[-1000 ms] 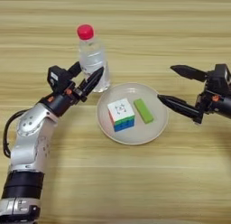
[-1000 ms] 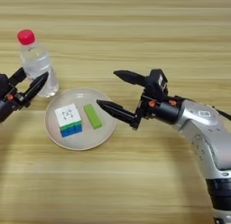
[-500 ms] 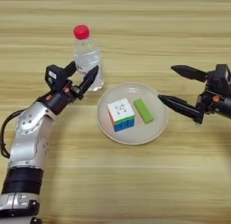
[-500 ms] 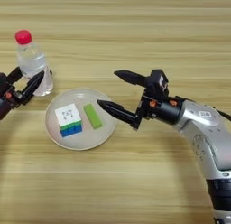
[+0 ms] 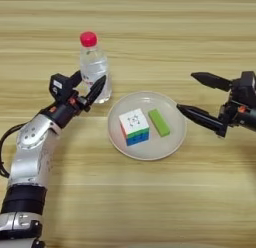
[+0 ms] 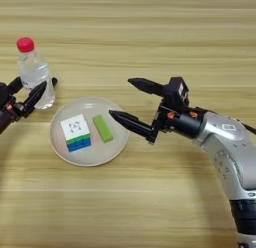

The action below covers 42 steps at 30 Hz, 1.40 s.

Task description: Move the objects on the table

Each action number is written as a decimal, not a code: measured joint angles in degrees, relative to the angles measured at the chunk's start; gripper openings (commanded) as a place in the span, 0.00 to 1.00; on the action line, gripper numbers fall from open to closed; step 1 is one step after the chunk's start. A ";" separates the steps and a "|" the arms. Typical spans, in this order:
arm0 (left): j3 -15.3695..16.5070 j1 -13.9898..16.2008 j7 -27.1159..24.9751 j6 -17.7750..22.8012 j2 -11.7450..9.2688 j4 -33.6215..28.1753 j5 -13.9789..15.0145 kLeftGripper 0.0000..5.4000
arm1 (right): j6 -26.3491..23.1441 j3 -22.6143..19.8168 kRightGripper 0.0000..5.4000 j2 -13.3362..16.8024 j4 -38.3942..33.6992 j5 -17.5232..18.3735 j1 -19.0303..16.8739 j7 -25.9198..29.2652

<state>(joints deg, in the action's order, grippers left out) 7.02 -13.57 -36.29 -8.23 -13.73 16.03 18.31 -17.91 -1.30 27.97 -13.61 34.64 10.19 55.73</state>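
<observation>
The robot's left gripper will stand the bottle on the wooden table (image 5: 98,114) beside the white plate's rim, facing the puzzle cube.
A small clear bottle with a red cap (image 5: 93,67) stands upright on the table (image 5: 150,207), left of a round white plate (image 5: 150,155). My left gripper (image 5: 92,80) is shut on the bottle's lower half, one finger on each side. On the plate lie a white-topped puzzle cube (image 5: 133,126) and a green block (image 5: 159,122) side by side. My right gripper (image 6: 120,97) hovers open at the plate's right rim, its lower finger (image 6: 131,123) pointing at the green block without touching it.
The plate sits near the middle of the wooden table. My left forearm (image 5: 31,157) runs down the left side, and my right arm (image 6: 225,147) comes in from the right.
My left gripper has slid the bottle a little to the left, away from the plate. The right gripper has stayed where it was, still open.
</observation>
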 measured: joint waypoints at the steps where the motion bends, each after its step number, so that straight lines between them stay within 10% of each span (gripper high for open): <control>1: 0.03 -0.03 0.05 -0.17 0.00 0.42 0.00 0.54 | 0.00 -0.02 1.00 0.00 0.00 0.03 0.00 0.00; 42: -0.70 -1.43 3.63 -2.30 1.49 10.12 -4.64 0.54 | 0.00 -0.50 1.00 0.00 -1.79 0.55 -0.40 0.08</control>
<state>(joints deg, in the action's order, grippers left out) 6.32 -15.00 -32.66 -10.52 -12.24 26.15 13.67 -17.91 -1.80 27.96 -15.41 35.19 9.80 55.80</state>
